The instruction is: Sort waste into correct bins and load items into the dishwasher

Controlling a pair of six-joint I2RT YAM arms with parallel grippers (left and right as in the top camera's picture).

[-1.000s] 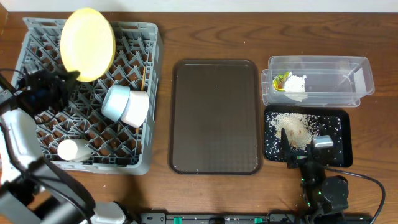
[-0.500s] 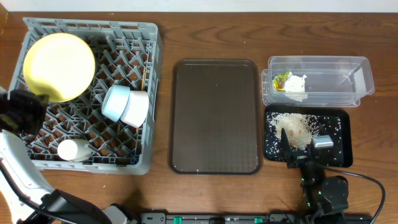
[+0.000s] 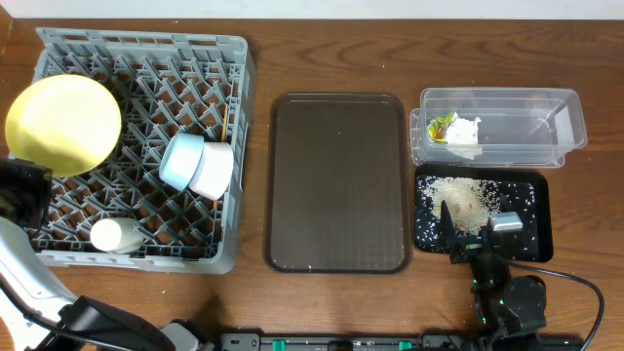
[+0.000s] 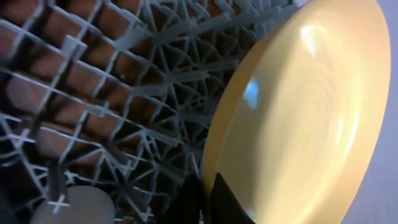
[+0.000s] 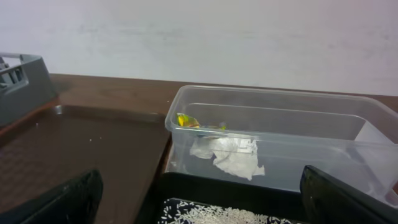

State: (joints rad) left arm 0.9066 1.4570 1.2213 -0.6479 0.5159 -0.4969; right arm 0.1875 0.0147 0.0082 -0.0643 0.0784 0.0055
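The yellow plate will go in the grey dish rack [image 3: 109,130] beside the light blue bowl when my left gripper lets go of it. The plate hangs tilted over the rack's edge now.
The round yellow plate [image 3: 63,125] hangs tilted over the left edge of the grey dish rack [image 3: 146,68]. My left gripper [image 3: 27,183] is shut on its lower rim; the left wrist view shows the jaws [image 4: 208,200] pinching the plate [image 4: 298,124] above the rack's pegs [image 4: 93,93]. A light blue bowl [image 3: 180,161] and a white bowl [image 3: 213,171] lie in the rack, with thin chopsticks [image 3: 226,122] beside them. The clear tub [image 3: 507,102] holds the wrapper [image 3: 443,125] and tissue [image 3: 466,133]. Rice [image 3: 463,200] lies in the black tray [image 3: 534,219]. My right gripper [image 3: 475,234] is open and empty over the tray's front.
The brown serving tray [image 3: 338,182] lies between the rack and the bins. A white rounded object [image 3: 115,234] sits in the rack's front left. In the right wrist view the tub [image 5: 280,99], tissue [image 5: 227,155] and wrapper [image 5: 186,120] are ahead of the open fingers [image 5: 202,208].
My left gripper has carried the yellow plate left and down, from above the rack's back to its left edge. The right arm has not moved.
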